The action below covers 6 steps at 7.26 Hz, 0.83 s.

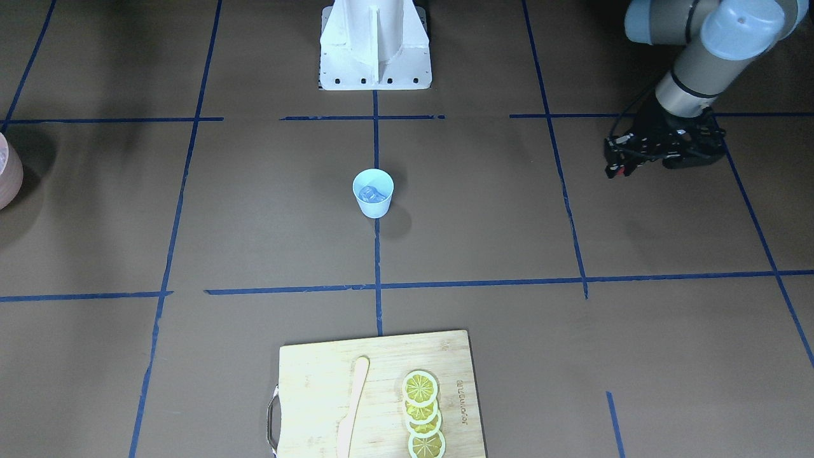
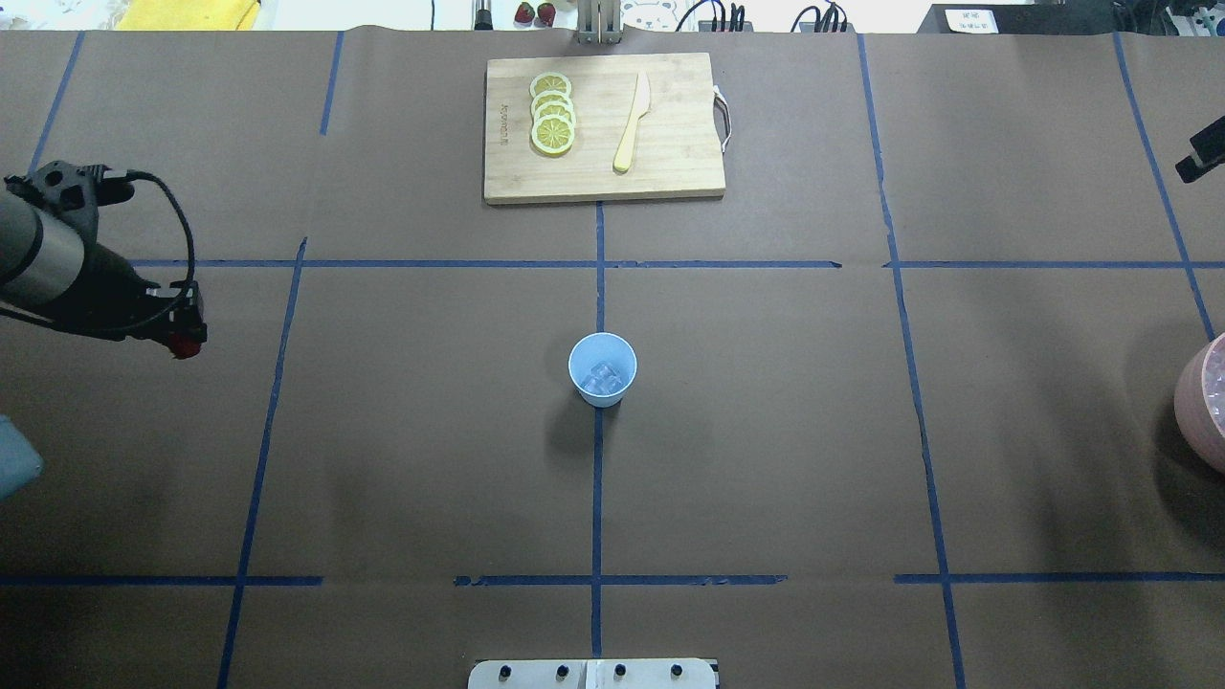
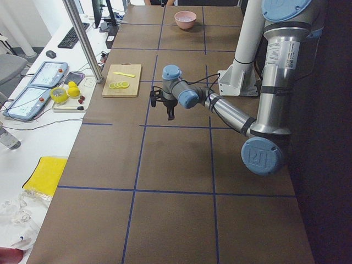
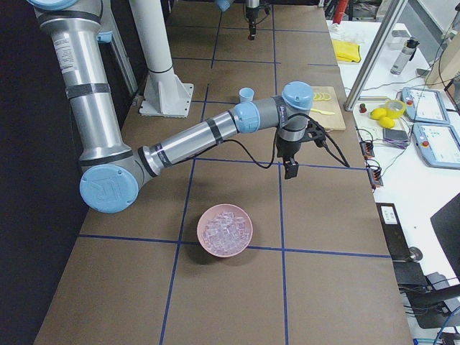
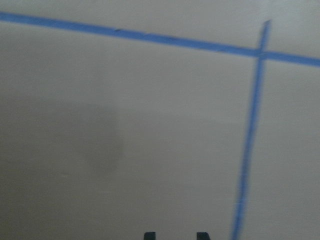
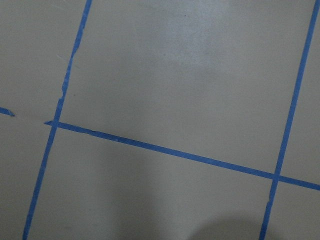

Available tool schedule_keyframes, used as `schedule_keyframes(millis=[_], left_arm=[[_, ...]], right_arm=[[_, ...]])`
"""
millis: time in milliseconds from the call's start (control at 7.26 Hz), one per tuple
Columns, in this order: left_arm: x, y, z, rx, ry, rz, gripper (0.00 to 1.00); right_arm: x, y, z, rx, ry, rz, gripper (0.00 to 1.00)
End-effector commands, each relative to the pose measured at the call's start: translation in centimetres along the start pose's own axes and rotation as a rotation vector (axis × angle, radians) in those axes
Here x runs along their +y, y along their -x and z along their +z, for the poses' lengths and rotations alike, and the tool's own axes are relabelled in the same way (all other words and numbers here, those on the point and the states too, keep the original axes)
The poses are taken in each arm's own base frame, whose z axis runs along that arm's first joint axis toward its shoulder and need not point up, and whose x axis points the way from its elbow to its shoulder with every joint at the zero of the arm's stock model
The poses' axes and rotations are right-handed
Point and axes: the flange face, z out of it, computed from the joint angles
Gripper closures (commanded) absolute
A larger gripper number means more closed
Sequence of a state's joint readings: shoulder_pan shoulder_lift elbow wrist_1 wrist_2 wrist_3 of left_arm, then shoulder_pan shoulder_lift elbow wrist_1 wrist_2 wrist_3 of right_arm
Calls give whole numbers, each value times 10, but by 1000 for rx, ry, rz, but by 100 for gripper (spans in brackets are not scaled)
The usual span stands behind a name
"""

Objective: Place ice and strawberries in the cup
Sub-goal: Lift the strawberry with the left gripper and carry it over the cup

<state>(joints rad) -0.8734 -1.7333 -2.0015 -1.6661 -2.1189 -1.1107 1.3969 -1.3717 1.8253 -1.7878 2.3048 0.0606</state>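
The robot's left gripper should release the strawberry on the ice inside the light-blue cup (image 1: 378, 198), toward the wooden cutting board.
The light-blue cup (image 1: 373, 194) (image 2: 602, 368) stands upright at the table's middle, with ice (image 2: 603, 377) (image 1: 372, 193) lying inside it. Two small dark-red strawberries (image 2: 535, 12) lie beyond the table's far edge. My left gripper (image 1: 614, 165) (image 2: 186, 340) hovers far from the cup at the table's left side. Its fingertips (image 5: 150, 235) stand apart over bare paper, with something small and red between them. My right gripper (image 4: 290, 170) (image 2: 1202, 158) hangs over the right side of the table, and I cannot tell whether it is open or shut.
A pink bowl (image 4: 200, 231) (image 2: 1187, 402) full of ice cubes sits at the table's right end. A wooden cutting board (image 2: 670, 172) at the far edge carries lemon slices (image 2: 552, 113) and a wooden knife (image 2: 632, 124). The robot's base (image 1: 375, 44) stands behind the cup.
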Motion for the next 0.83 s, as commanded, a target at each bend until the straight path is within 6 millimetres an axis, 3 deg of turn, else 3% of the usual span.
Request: schedule_keyframes(millis=[0,138,413,689], left_arm=[[7,-109,-28,24,26,-67,100],[20,-159,-24,50,54,-112,100],[8,-252,-26,88,67,-158,100],[31,-315,-5,80,67,-152,100]], right_arm=[[16,-47,8,3,6,-15,1],[24,-72,19,3,-12,-11,1],[40,-126,49,-54,-57,-2,1],[53,-149,51,-70,-67,31,1]])
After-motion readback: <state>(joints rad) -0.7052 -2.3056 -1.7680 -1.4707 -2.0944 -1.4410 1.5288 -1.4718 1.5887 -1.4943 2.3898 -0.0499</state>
